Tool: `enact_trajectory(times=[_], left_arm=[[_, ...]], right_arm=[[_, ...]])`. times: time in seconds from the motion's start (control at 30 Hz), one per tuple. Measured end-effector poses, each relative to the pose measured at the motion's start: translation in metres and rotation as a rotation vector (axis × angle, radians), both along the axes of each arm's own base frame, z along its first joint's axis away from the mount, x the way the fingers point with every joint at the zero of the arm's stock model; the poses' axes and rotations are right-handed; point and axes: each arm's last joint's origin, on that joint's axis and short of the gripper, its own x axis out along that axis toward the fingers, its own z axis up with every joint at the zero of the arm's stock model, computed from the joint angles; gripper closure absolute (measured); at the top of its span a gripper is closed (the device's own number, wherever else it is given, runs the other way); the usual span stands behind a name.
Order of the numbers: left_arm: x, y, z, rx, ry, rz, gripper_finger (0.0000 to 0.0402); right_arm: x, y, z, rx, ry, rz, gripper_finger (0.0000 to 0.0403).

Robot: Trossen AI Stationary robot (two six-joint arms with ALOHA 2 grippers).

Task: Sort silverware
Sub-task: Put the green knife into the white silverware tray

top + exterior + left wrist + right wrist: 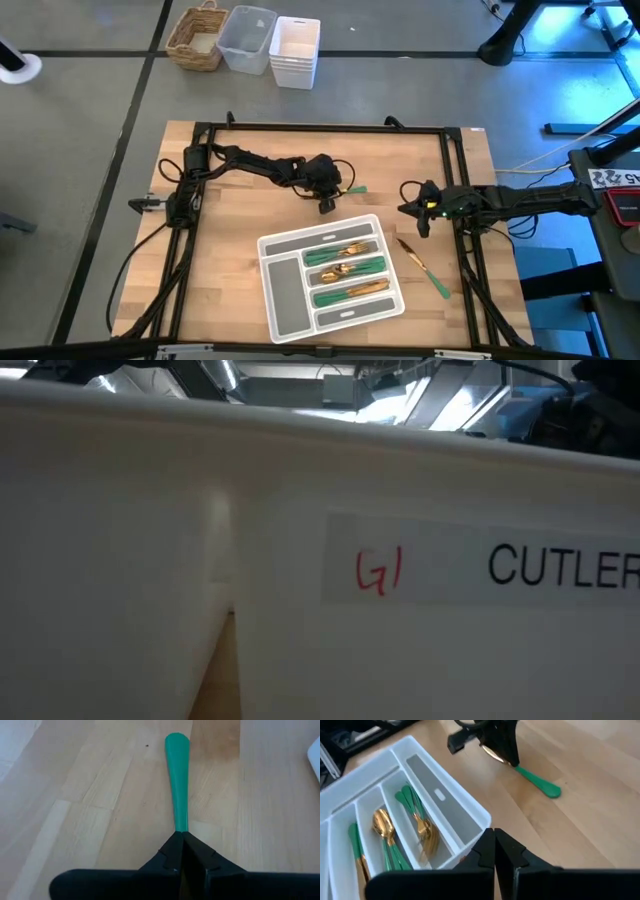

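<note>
The fingers of my left gripper meet over the inner end of the green handle, so I need to open them and close around the silverware piece's neck [517,768] before I carry it to the tray.
My left gripper [326,190] is at the table's middle, just beyond the grey tray [268,250], and is shut on one piece of silverware, whose green handle [355,188] points toward the table's right. The right wrist view shows this gripper [500,750] with a gold head [492,754] behind the fingers. My right gripper [421,218] hangs shut with nothing in it above the table, right of the tray's far corner. Several gold-and-green pieces [345,270] lie in three tray compartments. One more piece [425,268] lies flat on the table, right of the tray. My left gripper pinches the piece between its two fingers where the green handle meets the gold head [180,827]. The fingers slant down from the table's left, and the handle [177,785] runs straight on ahead of them. Its free end [551,790] slopes down to the wood; whether it touches I cannot tell.
A white bin wall [300,590] with a label fills the low view and hides the table there. A wicker basket [198,38] and white bins [295,50] stand on the floor beyond the far edge. Bare wood lies left of the tray.
</note>
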Motion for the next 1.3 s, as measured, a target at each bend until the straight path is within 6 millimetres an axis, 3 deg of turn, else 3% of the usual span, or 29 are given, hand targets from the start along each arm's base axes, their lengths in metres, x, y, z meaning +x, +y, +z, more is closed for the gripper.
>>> enact_trajectory(times=[0.23,0.53,0.77,0.93,1.17,1.3], left_arm=[[0.0,-0.001,0.0,0.016,0.003,-0.019,0.0384],[0.002,-0.007,0.0,0.039,0.01,-0.05,0.0315],[0.004,-0.007,-0.017,0.097,0.055,-0.024,0.0291],[0.003,-0.007,-0.026,0.099,0.091,-0.026,0.0297],[0.0,-0.003,-0.028,0.07,0.117,0.017,0.0378],[0.0,0.0,-0.028,-0.007,0.086,0.019,0.0383]], right_arm=[[0.001,0.0,0.002,0.0,-0.029,0.001,0.0402],[0.001,0.0,0.002,-0.001,-0.029,0.0,0.0402],[0.001,0.0,0.002,-0.002,-0.028,-0.001,0.0402],[0.001,0.0,0.002,-0.002,-0.027,-0.001,0.0402],[0.001,0.0,0.002,-0.002,-0.027,0.0,0.0402],[0.001,0.0,0.002,-0.002,-0.027,0.0,0.0402]])
